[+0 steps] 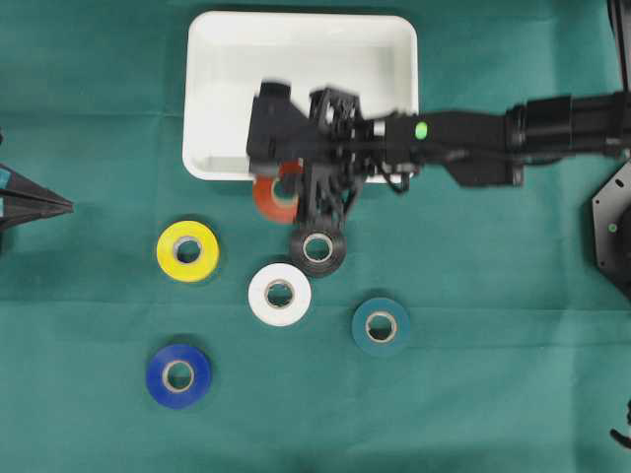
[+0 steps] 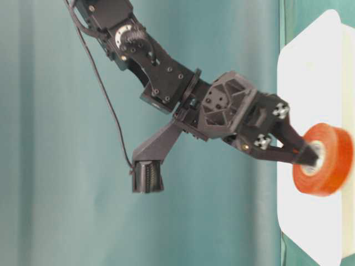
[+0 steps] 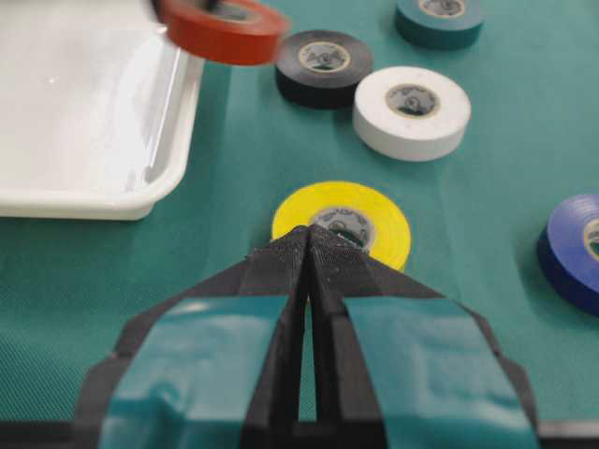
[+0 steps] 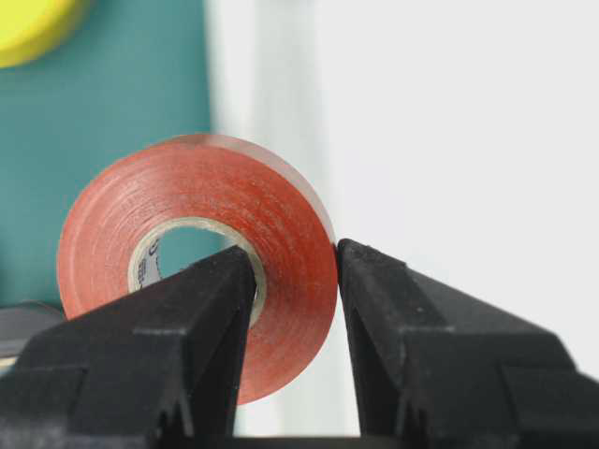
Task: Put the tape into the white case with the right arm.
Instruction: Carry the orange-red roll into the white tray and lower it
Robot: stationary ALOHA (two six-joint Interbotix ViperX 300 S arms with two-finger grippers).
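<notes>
The robot's right gripper should release the red tape roll just inside the white case's front rim (image 1: 359, 139), roughly behind the teal roll.
My right gripper (image 1: 288, 185) (image 2: 308, 155) (image 4: 295, 253) is shut on a red tape roll (image 1: 271, 200) (image 2: 328, 160) (image 3: 225, 33) (image 4: 281, 224). One finger sits in the core and the other on the outer face. The roll hangs in the air over the front rim of the white case (image 1: 207, 99) (image 2: 310, 83) (image 3: 84, 103) (image 4: 449, 140), partly over the cloth. The case's visible floor is bare. At the table's left edge, my left gripper (image 1: 59, 205) (image 3: 309, 234) is shut on nothing and points at the yellow roll.
Loose tape rolls lie on the green cloth in front of the case: yellow (image 1: 187, 250) (image 3: 379, 220), black (image 1: 317, 250) (image 3: 323, 65), white (image 1: 280, 294) (image 3: 412, 108), teal (image 1: 381, 326) (image 3: 438, 19) and blue (image 1: 178, 374) (image 3: 573, 248). The black roll lies just below my right gripper.
</notes>
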